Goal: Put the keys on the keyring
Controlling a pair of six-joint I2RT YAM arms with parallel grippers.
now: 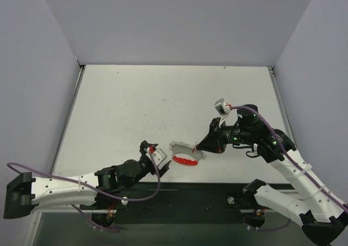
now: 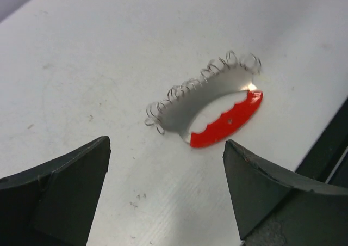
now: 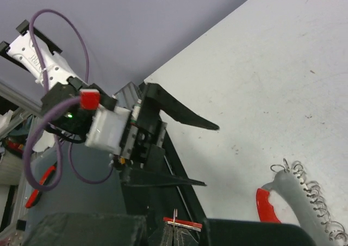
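The robot's left gripper should close on the ring row's end farthest from its fingers, on the silvery side of the keyring opposite the red piece.
The keyring point(image 1: 185, 154) lies on the white table near its front edge: a curved red band point(image 2: 228, 121) joined to a flat grey plate edged with wire rings point(image 2: 201, 81). It also shows in the right wrist view point(image 3: 265, 205). My left gripper point(image 1: 156, 157) is open and empty just left of the keyring, its jaws point(image 2: 166, 164) wide apart and pointing at it. My right gripper point(image 1: 202, 146) is up and to the right of the keyring, held high above the table. It is shut point(image 3: 174, 232) on the tiny key point(image 3: 182, 222), whose red head is edge-on between the pads with a thin silver part sticking up.
The table's black front edge point(image 1: 217, 189) runs just in front of the keyring. Grey walls point(image 1: 32, 66) enclose the table on the left, back and right. The left gripper's open fingers point(image 3: 179, 114) show across from the right wrist camera.
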